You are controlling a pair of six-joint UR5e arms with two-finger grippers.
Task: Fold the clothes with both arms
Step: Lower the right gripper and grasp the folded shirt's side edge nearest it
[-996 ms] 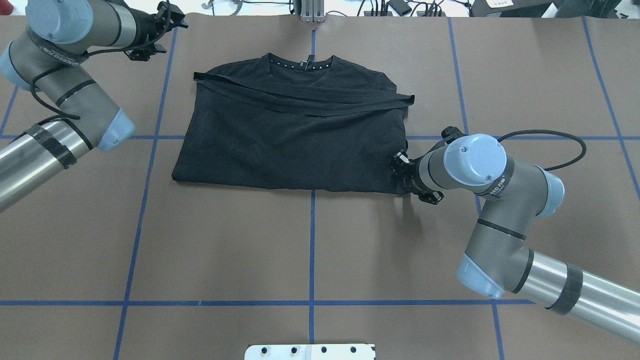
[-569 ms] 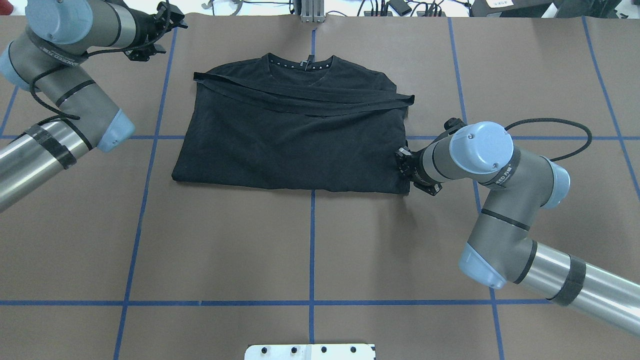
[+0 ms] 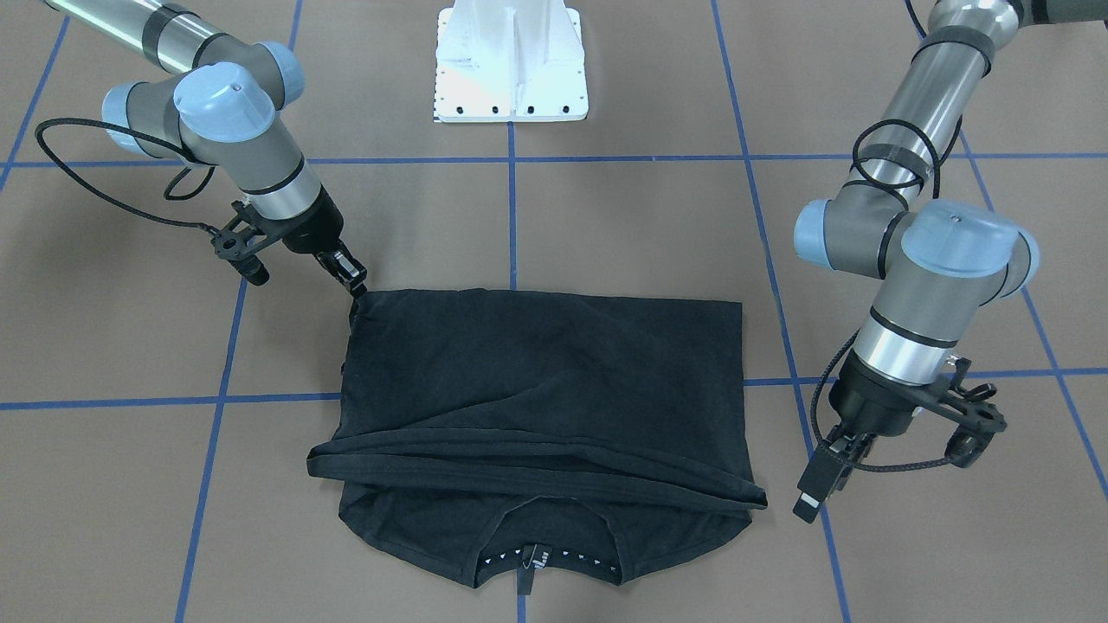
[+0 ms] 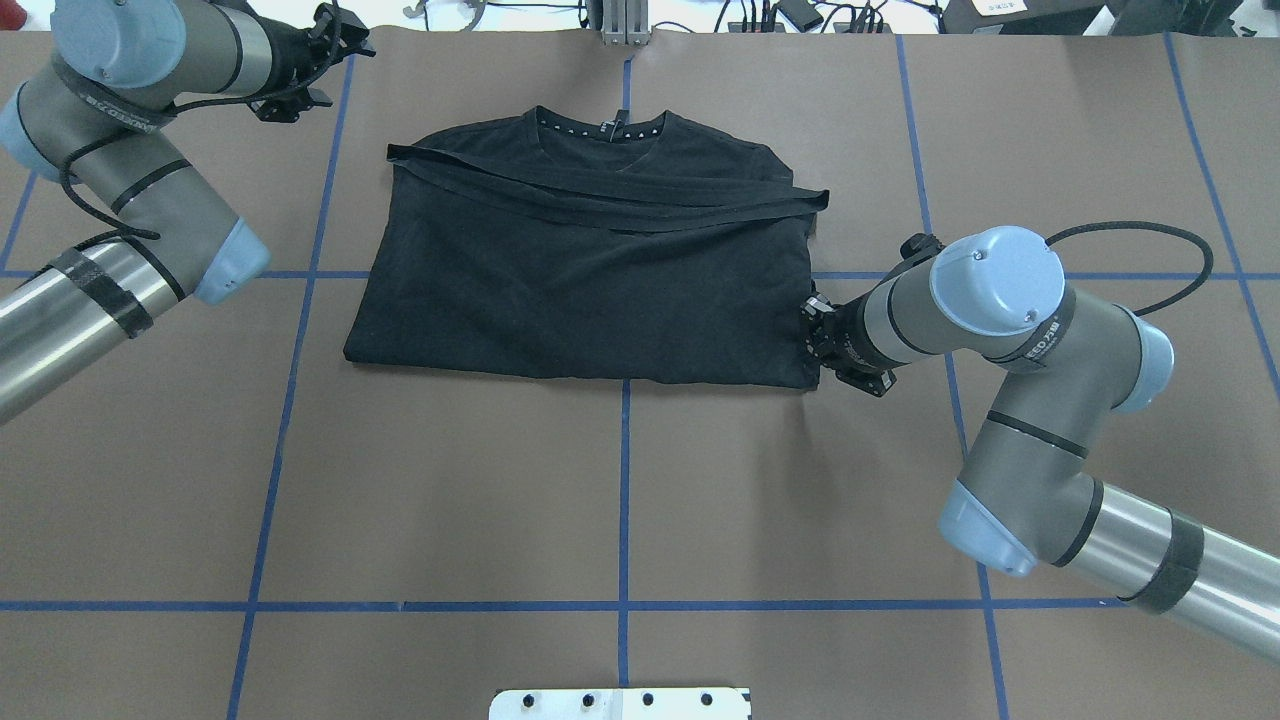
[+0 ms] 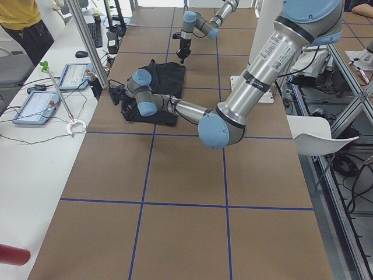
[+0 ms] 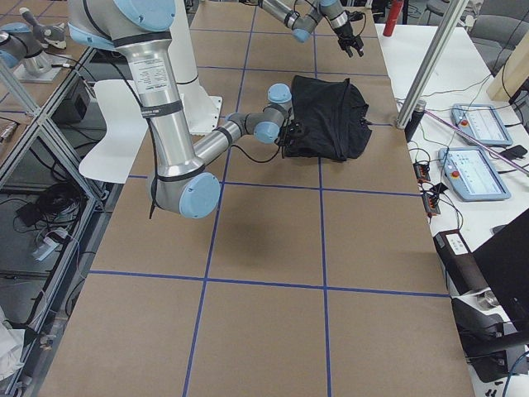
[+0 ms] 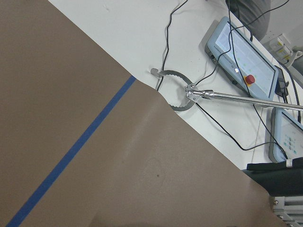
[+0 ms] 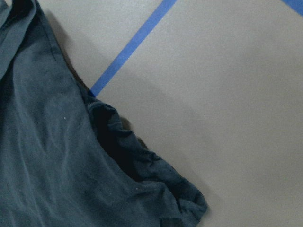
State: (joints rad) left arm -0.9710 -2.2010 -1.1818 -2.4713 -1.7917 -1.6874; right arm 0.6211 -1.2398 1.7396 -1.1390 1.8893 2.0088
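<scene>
My right gripper's fingertips sit at the crumpled corner's very edge, so I will open and take the fabric farther in before dragging (image 3: 376, 303) the T-shirt toward the pedestal.
The black T-shirt (image 3: 537, 381) lies folded on the brown table, collar with dotted lining toward the far edge in the overhead view (image 4: 590, 280). A hem band crosses it below the collar. The logo print is hidden. My right gripper (image 3: 353, 284) sits at the shirt's near right corner (image 4: 812, 345), fingertips on the fabric, which rises to them in a small peak, so it looks shut on it. The right wrist view shows that crumpled corner (image 8: 156, 175). My left gripper (image 3: 809, 502) hangs just off the shirt's far left hem corner (image 4: 340, 42). It is seen edge-on, so open or shut is unclear.
The white bolted pedestal base (image 3: 511, 61) stands at the robot's side of the table. Blue tape lines (image 4: 625, 500) grid the brown cover. Past the far edge, a white bench holds cables, a reacher tool (image 7: 227, 96) and control pendants (image 7: 246, 56).
The right arm's elbow has swung right and away. Its gripper has closed and risen slightly at the shirt's near right corner. The left arm and the rest of the shirt have not moved.
</scene>
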